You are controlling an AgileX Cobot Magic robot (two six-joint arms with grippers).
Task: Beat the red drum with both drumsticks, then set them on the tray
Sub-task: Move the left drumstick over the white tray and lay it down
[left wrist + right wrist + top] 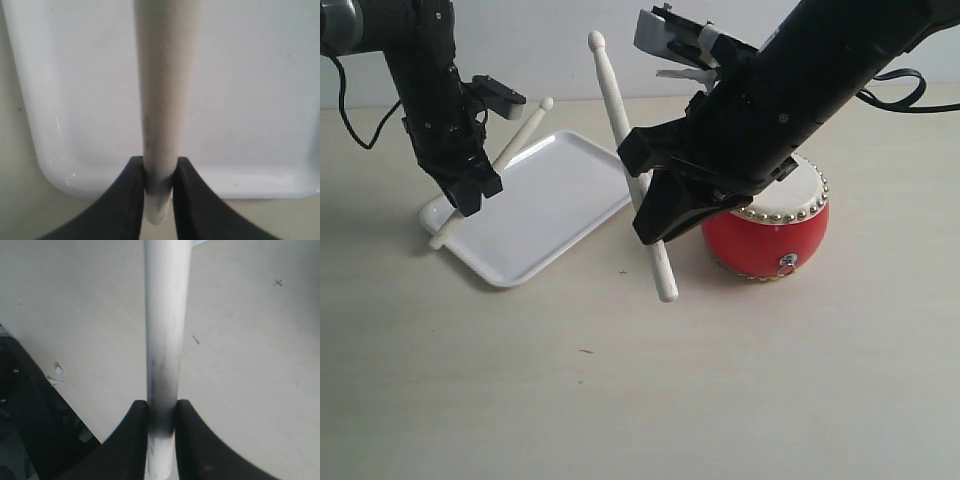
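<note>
The butt of my left gripper's drumstick sticks out past the tray's rim. Next, I put it down, grip farther up the drumstick's body [164,107] and move it inside.
The red drum [770,235] with cream skin and brass studs stands right of centre, partly hidden by my right arm. My right gripper [650,215] is shut on a drumstick [620,120] that stands steeply, tip up, between drum and tray; the same drumstick [165,330] runs out from the right gripper [161,420]. My left gripper [470,195] is shut on the other drumstick [520,135], slanting over the tray's left end. In the left wrist view that drumstick [162,90] lies above the white tray [250,100], clamped near its butt by the left gripper [160,182].
The white tray [555,205] lies on the pale tabletop [620,400] left of centre. A black cable [905,95] trails at the back right. A small dark mark [277,283] shows on the table in the right wrist view.
</note>
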